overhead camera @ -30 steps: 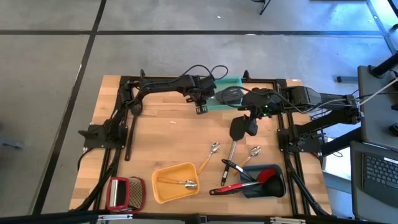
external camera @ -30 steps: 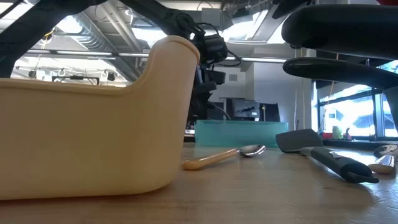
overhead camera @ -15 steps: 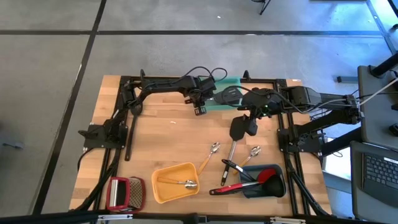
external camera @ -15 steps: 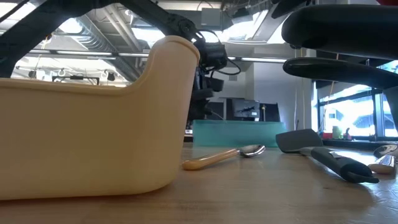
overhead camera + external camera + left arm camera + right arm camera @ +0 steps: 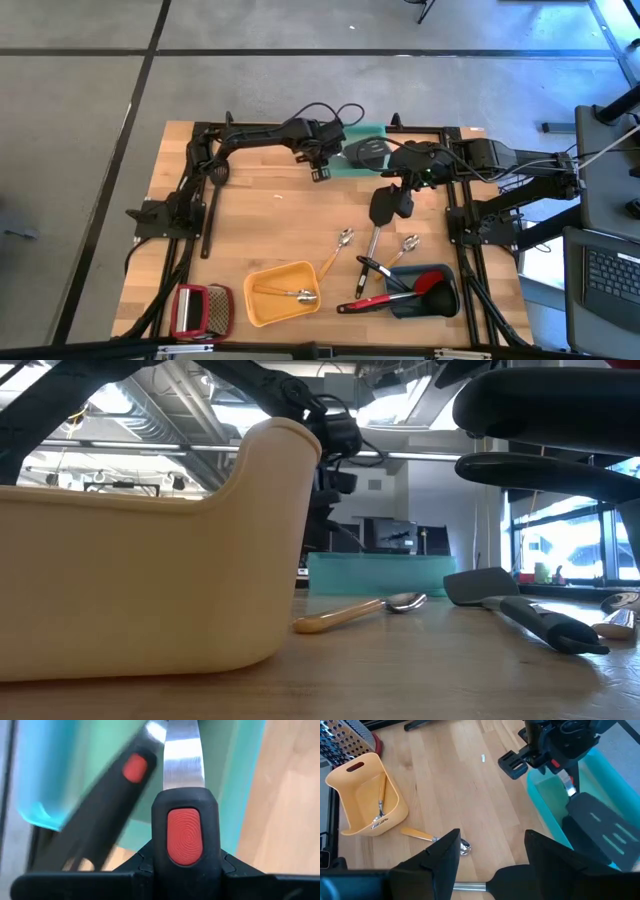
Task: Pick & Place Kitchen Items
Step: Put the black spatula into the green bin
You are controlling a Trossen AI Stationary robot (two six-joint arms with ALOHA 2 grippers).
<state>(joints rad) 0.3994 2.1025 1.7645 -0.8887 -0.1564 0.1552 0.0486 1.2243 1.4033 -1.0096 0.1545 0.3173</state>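
Observation:
My right gripper will move next to the metal bowl of the small spoon [image 5: 346,237] [image 5: 465,847] beside the yellow tray, and it should close there.
My left gripper [image 5: 321,166] hangs at the near left corner of the teal tray [image 5: 378,134], shut on a black slotted spatula [image 5: 365,152] with a steel neck. The spatula's head [image 5: 600,831] is over the tray; whether it touches the tray I cannot tell. In the left wrist view a blurred dark shape with a red spot [image 5: 112,800] shows beside the held handle; what it is I cannot tell. My right gripper [image 5: 492,855] hovers open above the table right of the middle, over another black turner [image 5: 380,210] that lies flat on the wood. My left gripper pinches the spatula's black handle [image 5: 184,857] between its two fingers, just behind the red thumb pad [image 5: 185,834]. The fingers come from above, slanting toward the table's right. The handle runs on ahead of them, sloping down, with the steel neck [image 5: 183,757] and head over the teal tray.
A yellow tray [image 5: 283,293] with a spoon in it stands near the front. A grey-blue tray [image 5: 432,290] holds a red spoon and black tools. Two small spoons [image 5: 340,243] [image 5: 408,244] lie between them. The grater [image 5: 200,308] is front left, and a long black utensil [image 5: 212,205] lies along the left.

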